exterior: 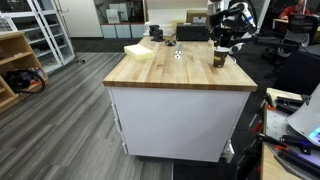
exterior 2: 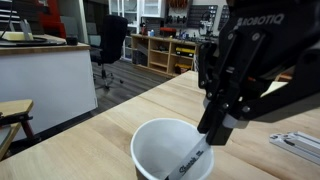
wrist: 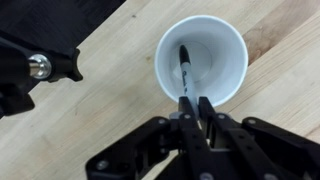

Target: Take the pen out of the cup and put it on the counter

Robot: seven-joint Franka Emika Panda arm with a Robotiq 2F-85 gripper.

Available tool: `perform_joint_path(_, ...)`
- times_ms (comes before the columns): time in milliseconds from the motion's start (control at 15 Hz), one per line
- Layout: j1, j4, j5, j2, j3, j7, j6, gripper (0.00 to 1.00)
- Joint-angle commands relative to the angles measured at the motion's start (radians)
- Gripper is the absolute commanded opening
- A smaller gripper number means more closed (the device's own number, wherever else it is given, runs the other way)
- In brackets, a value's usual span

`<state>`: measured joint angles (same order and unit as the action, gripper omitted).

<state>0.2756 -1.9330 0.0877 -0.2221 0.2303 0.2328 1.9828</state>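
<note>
Next, my gripper lets go of the pen on bare wood (exterior: 184, 72) between the cup and the pale yellow object, close to the front edge.
The cup (wrist: 226, 52), white inside and brown outside, stands upright on the wooden counter (wrist: 100, 120) near its far right edge, as an exterior view shows (exterior: 219, 59). The light grey pen (wrist: 185, 68) leans inside the cup with its upper end at the rim. My gripper (wrist: 192, 108) is directly above the cup's rim. Its two fingers are pressed together around the pen's upper end. In an exterior view the fingertips (exterior 2: 208, 133) meet the top of the pen (exterior 2: 190, 156) just over the cup (exterior 2: 150, 150). The pen's lower end rests in the cup.
A black clamp-like part with a silver knob (wrist: 32, 66) sits left of the cup. On the counter (exterior: 170, 68) lie a pale yellow object (exterior: 139, 50) and a dark box (exterior: 190, 32) at the far end. A wooden shelf unit (exterior: 15, 65) stands beyond the floor. An office chair (exterior 2: 112, 45) stands behind.
</note>
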Motion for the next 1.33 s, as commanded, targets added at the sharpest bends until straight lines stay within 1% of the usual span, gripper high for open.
perform_joint_path(0,-0.008,0.006,0.007,0.024,-0.005,-0.018,-0.043,0.06)
perform_joint_path(400,-0.031,-0.002,0.031,0.059,-0.016,-0.059,-0.097,0.06)
perform_joint_path(800,-0.071,-0.014,0.094,0.116,-0.032,-0.129,-0.163,0.06)
perform_joint_path(1267,-0.116,-0.020,0.165,0.170,-0.066,-0.195,-0.199,0.06)
